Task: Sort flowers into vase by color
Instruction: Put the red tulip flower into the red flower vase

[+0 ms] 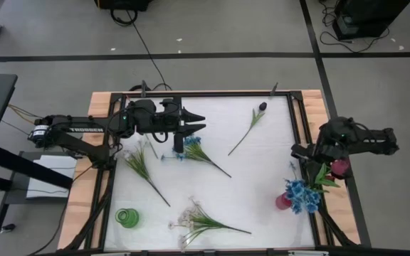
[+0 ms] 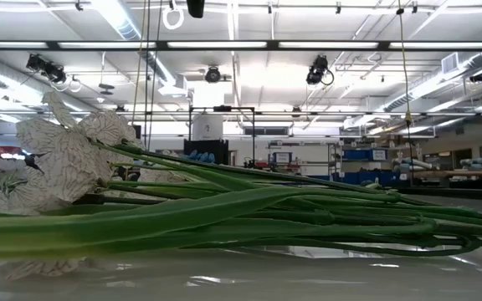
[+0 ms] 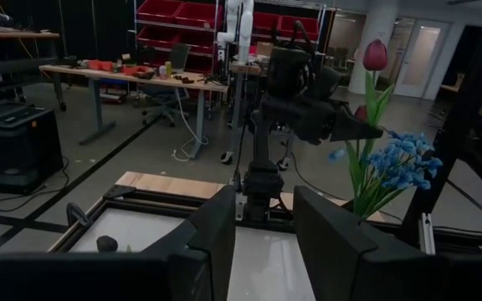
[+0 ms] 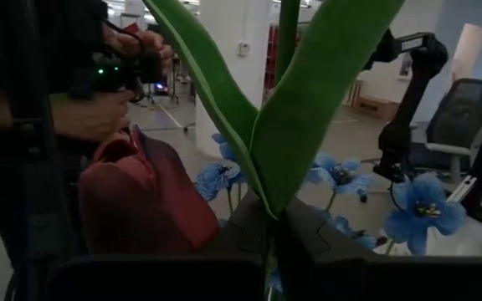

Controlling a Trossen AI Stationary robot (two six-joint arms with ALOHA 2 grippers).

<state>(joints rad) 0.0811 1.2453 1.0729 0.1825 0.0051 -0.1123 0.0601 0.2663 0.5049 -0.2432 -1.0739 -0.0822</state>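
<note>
The dark red tulip sits too high above the blue flowers, so next my right gripper opens at the tulip's leaves, lets the stem (image 3: 372,81) settle lower in the red vase and backs away.
At the table's right edge my right gripper (image 1: 320,169) is shut on a dark red tulip (image 3: 375,54), which stands upright over the red vase (image 1: 283,201) holding blue flowers (image 1: 303,195). A second dark red blossom (image 4: 141,201) sits close beside the fingers. My left gripper (image 1: 196,122) hovers open and level over the table's far left with nothing in it (image 3: 264,226). A blue flower (image 1: 196,149), a green spray (image 1: 141,162), a white spray (image 1: 194,222) and a dark bud (image 1: 260,108) lie flat on the table. My right gripper pinches the tulip's green stem (image 4: 279,205) between its two fingers, where the leaves branch off. The fingers lie level and across the stem. The tulip stands upright above them, lifted clear of the table, its blossom well above the gripper.
A green vase (image 1: 127,217) stands near the front left corner. The white spray's stems (image 2: 249,213) fill the low view. The black frame rails (image 1: 297,121) border the white table top, with bare surface in its middle.
</note>
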